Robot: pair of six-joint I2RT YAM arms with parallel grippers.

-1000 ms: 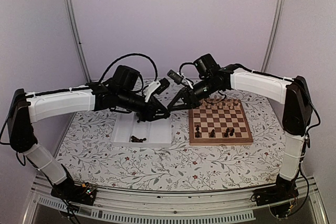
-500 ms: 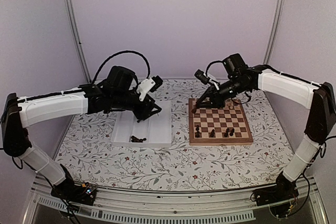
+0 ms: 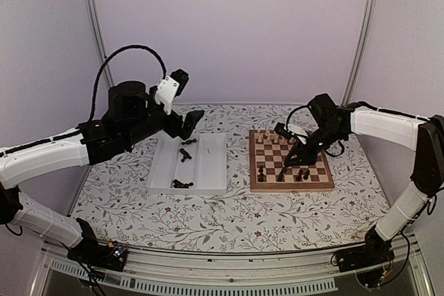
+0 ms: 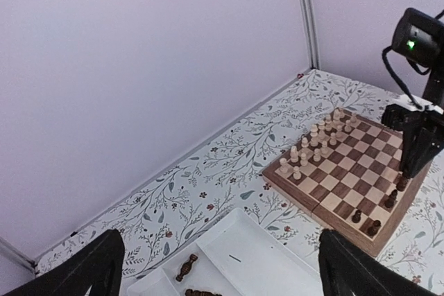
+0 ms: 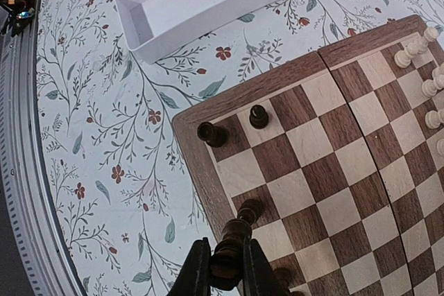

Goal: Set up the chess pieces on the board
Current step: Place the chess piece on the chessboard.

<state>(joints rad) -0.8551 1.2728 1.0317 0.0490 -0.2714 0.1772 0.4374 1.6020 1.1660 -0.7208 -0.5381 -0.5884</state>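
The robot's right gripper should release the dark chess piece on the empty light square midway [image 3: 289, 177] [image 5: 270, 238] along the near edge of the board.
The board [image 3: 291, 179] lies right of centre, with a few dark chess pieces [image 3: 280, 175] standing in its near rows and pale pieces [image 3: 277, 140] along its far side. My right gripper [image 5: 227, 268] is shut on a dark turned chess piece [image 5: 236, 237], tilted low over the board's [image 5: 208, 192] near-left edge squares. Two dark pieces [image 5: 211, 134] stand at that corner. My left gripper [image 3: 182, 124] hangs open and empty high above the white tray [image 3: 208, 168]; both fingers [image 4: 76, 272] sit far apart. More dark pieces [image 3: 182, 184] lie in the tray.
The white tray [image 4: 263, 268] has three long compartments; several dark pieces lie in the middle one. A flowered cloth [image 3: 208, 216] covers the table. Pale walls and metal posts [image 3: 94, 25] close off the back.
The grippers met between tray and board; my left gripper opened, letting go, and rose back to the left. My right gripper carried the dark piece right and down to the board's near rows.
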